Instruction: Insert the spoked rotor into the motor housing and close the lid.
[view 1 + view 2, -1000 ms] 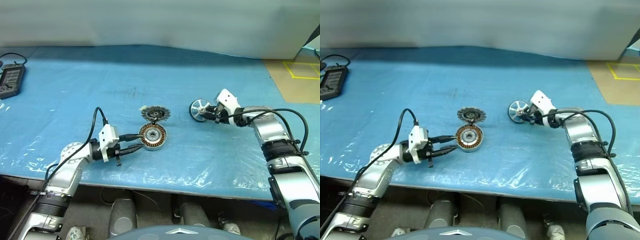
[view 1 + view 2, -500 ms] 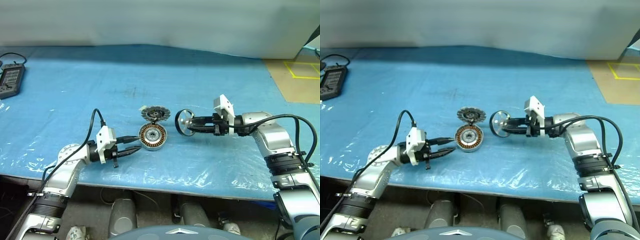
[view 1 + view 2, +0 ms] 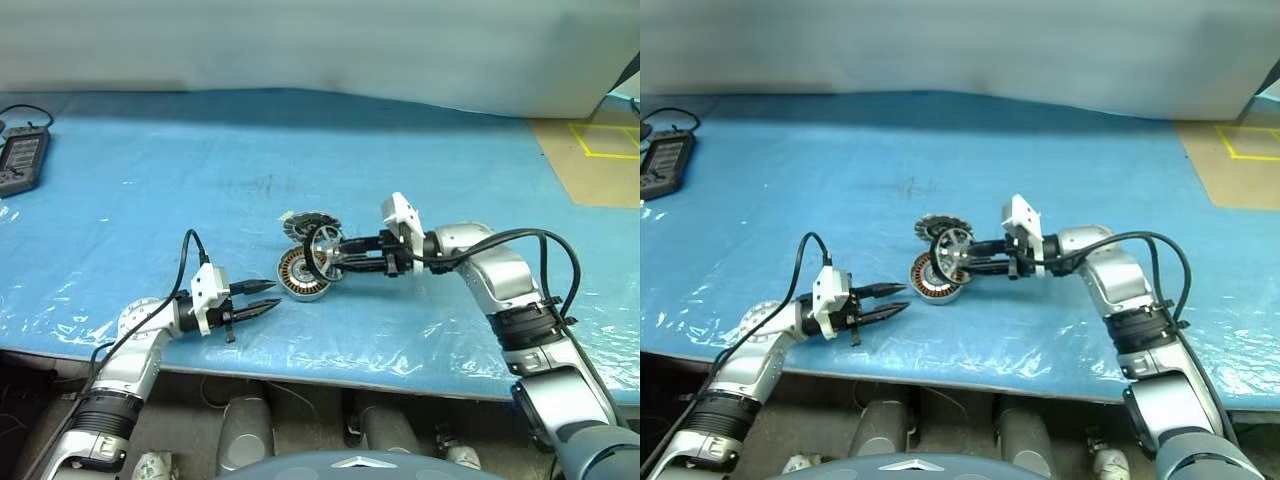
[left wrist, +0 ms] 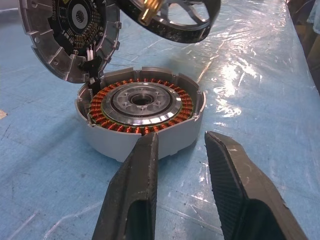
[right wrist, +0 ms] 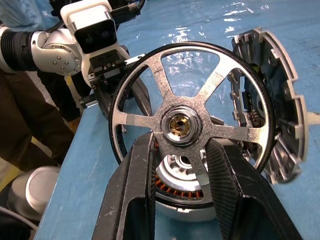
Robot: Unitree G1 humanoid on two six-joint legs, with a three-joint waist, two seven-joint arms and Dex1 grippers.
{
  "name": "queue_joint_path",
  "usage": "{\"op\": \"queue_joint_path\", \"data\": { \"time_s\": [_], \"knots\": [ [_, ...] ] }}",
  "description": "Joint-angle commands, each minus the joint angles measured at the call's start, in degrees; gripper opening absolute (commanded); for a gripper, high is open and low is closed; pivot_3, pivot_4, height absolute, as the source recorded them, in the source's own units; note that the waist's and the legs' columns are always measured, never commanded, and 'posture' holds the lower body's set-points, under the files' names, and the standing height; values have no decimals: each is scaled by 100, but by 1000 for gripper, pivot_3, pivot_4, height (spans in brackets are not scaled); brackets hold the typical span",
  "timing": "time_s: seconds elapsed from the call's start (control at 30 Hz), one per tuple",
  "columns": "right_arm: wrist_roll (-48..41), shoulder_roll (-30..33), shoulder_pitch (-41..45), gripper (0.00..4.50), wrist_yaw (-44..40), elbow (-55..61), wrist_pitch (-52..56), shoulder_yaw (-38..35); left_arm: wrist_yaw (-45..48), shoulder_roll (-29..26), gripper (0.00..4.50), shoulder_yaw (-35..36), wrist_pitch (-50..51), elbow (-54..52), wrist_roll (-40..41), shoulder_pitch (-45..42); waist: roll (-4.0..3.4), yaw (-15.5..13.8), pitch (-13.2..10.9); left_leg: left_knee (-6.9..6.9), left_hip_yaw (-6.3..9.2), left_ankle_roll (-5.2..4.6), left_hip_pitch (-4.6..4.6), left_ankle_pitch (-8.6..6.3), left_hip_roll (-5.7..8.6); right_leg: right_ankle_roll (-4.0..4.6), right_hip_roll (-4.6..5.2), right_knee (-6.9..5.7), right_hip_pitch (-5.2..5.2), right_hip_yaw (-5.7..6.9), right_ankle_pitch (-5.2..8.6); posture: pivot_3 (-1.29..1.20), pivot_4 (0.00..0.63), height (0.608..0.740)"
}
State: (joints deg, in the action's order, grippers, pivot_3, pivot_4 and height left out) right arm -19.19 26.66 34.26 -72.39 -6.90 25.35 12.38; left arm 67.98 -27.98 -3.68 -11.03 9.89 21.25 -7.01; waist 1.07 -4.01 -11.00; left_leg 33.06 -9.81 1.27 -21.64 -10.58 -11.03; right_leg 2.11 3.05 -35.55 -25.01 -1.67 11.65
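Observation:
My right gripper should release the spoked rotor over the silver middle part amid the motor housing's copper windings [image 3: 304, 267] [image 5: 178, 171]. The rotor is now on edge just above the housing.
My right gripper [image 3: 338, 256] is shut on the spoked rotor [image 3: 322, 252], a black-rimmed wheel with silver spokes. It holds the wheel on edge just above the motor housing [image 3: 298, 276]. The right wrist view shows both fingers clamped across the rotor [image 5: 181, 124] by its hub. The housing [image 4: 142, 105] lies flat, its copper windings and silver hub facing up. The ribbed grey lid [image 3: 306, 224] stands tilted at the housing's far side, and its lower edge [image 4: 70, 35] meets the rim. My left gripper [image 3: 272, 295] is open and empty, pointing at the housing from a short way off.
Blue plastic sheeting [image 3: 200, 170] covers the table. A black device with a cable [image 3: 22, 160] lies at the far left. At the far right is a brown surface with yellow tape [image 3: 595, 150]. The table's front edge runs just below both arms.
My right arm has swung left and carried the rotor from the right of the table to over the housing. My left gripper has drawn slightly back from the housing toward the front edge.

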Motion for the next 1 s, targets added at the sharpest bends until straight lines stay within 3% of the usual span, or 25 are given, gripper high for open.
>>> {"op": "queue_joint_path", "data": {
  "time_s": [0.03, 0.47, 1.0],
  "knots": [
    [105, -127, 158, 1175, -27, -137, -191, 166, -58, -4, 1537, 69, 2, -249, 42, -19, 0, -1, 0, -1, 0, 0, -1, 0, 0, 0, 0, 0, -1, 0, 0, 0, 150, 740],
    [460, -415, 310, 1175, 86, -783, -538, 319, -473, -125, 1537, 106, 905, -1251, 179, -81, 0, 14, 0, 0, 0, 0, -2, 0, 1, 0, 0, 0, -1, 0, 0, 0, 150, 740],
    [492, -212, 215, 1175, -90, -493, -400, 369, -400, -157, 1537, 86, 790, -1050, 130, 79, 0, 1, 0, 0, 0, 0, -1, 0, 1, 0, 0, 0, 0, 0, 0, 0, 150, 740]
  ]
}}
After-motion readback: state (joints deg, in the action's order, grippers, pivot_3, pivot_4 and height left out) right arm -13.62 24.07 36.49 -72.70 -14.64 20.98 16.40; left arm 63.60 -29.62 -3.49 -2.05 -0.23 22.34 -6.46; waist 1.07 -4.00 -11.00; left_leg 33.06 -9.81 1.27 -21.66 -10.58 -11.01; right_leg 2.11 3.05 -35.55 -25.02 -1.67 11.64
